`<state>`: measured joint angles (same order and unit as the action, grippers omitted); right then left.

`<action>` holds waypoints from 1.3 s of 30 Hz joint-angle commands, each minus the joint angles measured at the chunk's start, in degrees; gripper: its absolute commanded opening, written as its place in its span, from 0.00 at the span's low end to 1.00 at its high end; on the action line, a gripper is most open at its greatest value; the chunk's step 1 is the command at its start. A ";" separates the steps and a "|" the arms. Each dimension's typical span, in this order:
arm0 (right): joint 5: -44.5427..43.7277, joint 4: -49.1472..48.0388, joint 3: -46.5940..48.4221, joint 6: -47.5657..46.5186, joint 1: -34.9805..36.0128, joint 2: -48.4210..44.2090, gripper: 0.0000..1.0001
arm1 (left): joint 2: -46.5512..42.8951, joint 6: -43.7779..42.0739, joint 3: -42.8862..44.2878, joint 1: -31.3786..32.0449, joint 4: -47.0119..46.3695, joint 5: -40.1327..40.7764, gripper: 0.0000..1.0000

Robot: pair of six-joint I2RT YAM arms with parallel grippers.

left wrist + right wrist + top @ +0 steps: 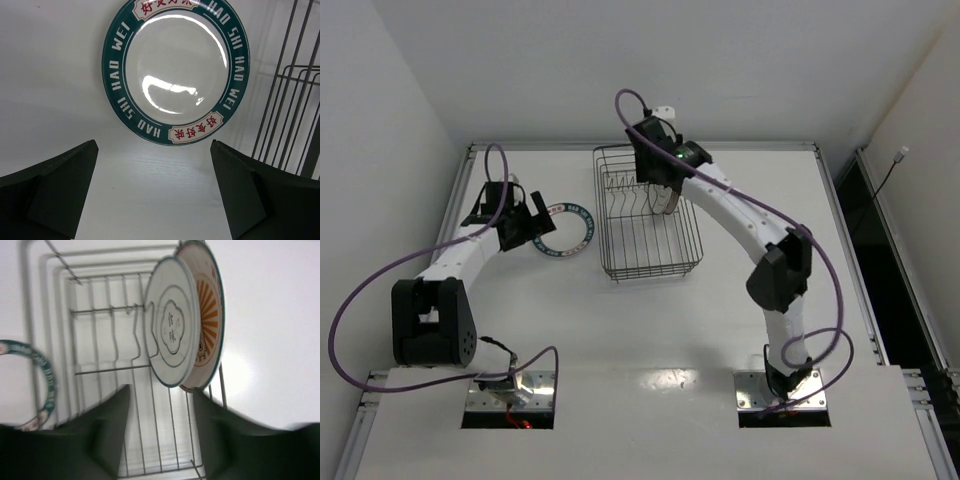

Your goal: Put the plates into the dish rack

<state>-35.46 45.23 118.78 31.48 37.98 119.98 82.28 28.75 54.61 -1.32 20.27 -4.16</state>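
Next, I close my left gripper on the rim point(540, 244) point(149, 130) of the teal-rimmed plate, next to its red lettering on the near side, on the side away from the dish rack.
The teal-rimmed plate point(563, 230) lies flat on the table just left of the dish rack point(620, 255). My left gripper point(534, 226) is open and empty at its left edge. In the left wrist view the plate point(175, 70) lies just ahead of the open left gripper point(154, 146). My right gripper point(659, 170) hangs over the rack, open and empty. In the right wrist view the right gripper point(161, 392) is just short of the grey-rimmed plate point(170, 322) and the orange-centred plate point(210, 315). Both stand on edge in the rack point(95, 340). The teal plate point(42, 385) shows beyond the rack wall.
The rack's wires point(292, 100) rise at the right of the left wrist view. The table's raised back edge point(640, 146) runs behind the rack. Purple cables loop from both arms.
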 commanded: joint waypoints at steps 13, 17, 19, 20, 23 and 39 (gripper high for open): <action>8.39 -10.78 -9.79 0.41 0.17 -29.62 0.76 | 9.81 -0.28 2.08 -5.09 -3.22 -8.91 0.81; 8.92 -13.41 -12.43 0.42 -0.36 -31.82 0.76 | 14.21 0.25 2.08 -6.68 -4.36 -14.11 0.76; 8.22 -14.03 -13.75 0.42 -0.36 -32.35 0.76 | 16.41 0.25 2.08 -7.81 -3.84 -16.04 0.76; 7.69 -14.03 -13.75 0.42 -0.88 -32.36 0.76 | 17.46 0.25 2.08 -8.34 -3.84 -17.10 0.75; 7.69 -15.34 -15.77 0.42 -0.89 -32.88 0.76 | 21.60 0.78 2.61 -10.36 -4.45 -22.10 0.73; 11.20 -17.72 -19.82 1.47 -3.61 -35.78 0.75 | 22.41 -0.28 1.99 -12.73 -9.54 -34.25 0.10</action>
<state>-25.32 31.05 99.50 31.83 34.87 86.21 107.39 30.11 56.99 -13.72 12.62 -36.49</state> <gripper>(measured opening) 0.752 0.121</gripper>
